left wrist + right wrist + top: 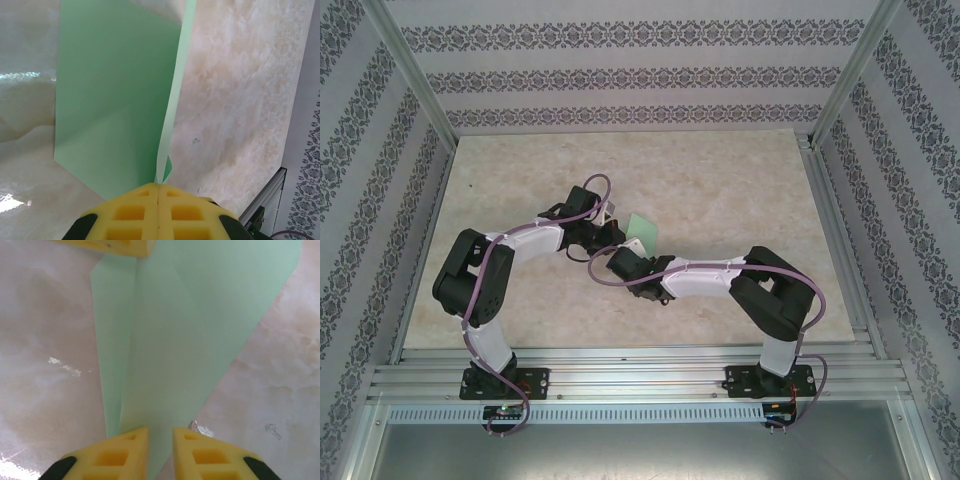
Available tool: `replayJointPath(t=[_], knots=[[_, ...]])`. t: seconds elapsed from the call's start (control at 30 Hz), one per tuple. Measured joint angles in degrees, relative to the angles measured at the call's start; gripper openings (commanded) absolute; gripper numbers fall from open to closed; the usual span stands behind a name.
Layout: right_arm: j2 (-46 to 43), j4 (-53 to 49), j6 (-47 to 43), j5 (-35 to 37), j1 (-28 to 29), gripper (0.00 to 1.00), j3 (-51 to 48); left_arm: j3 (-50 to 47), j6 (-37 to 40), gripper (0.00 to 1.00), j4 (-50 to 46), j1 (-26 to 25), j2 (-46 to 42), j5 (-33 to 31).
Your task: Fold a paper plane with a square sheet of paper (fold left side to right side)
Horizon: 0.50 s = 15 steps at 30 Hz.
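The paper's fold sits beside my right fingers' gap; next I back off, open wider and pinch it near the paper's narrow end (160,457).
The sheet of paper (642,232) is thin, pale mint-green and partly folded. It lies mid-table between both wrists. In the left wrist view one layer (115,100) lies flat. A flap (172,100) rises edge-on into my left gripper (158,186), which is shut on that edge. In the right wrist view the paper (190,330) shows long creases and tapers toward my right gripper (160,432). Those pads stand a little apart over the narrow end, with paper visible in the gap. A yellow pad of the left gripper (115,246) holds the far corner.
The marble-look table (720,180) is walled by patterned panels and an aluminium frame (265,195). A small white glint shows on the table by the right fingertip. Both arms (520,245) (710,275) meet near the centre.
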Motion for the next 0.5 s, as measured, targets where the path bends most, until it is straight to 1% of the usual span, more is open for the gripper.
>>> replayJointPath(t=[0.17,0.23,0.3,0.5], knots=[[0.00,-0.46,-0.07,0.59,0.00,0.06,-0.02,0.11,0.00,0.05,-0.07,-0.26,0.00,-0.22],[0.00,-0.46,-0.04,0.63,0.00,0.01,-0.02,0.28,0.00,0.07,-0.13,-0.31,0.00,-0.24],[0.00,-0.44,-0.15,0.55,0.00,0.00,-0.07,0.46,0.00,0.09,-0.17,-0.33,0.00,-0.24],[-0.35,-0.35,-0.13,-0.48,-0.02,0.00,-1.05,1.14,0.07,0.09,-1.40,-0.33,0.00,-0.55]])
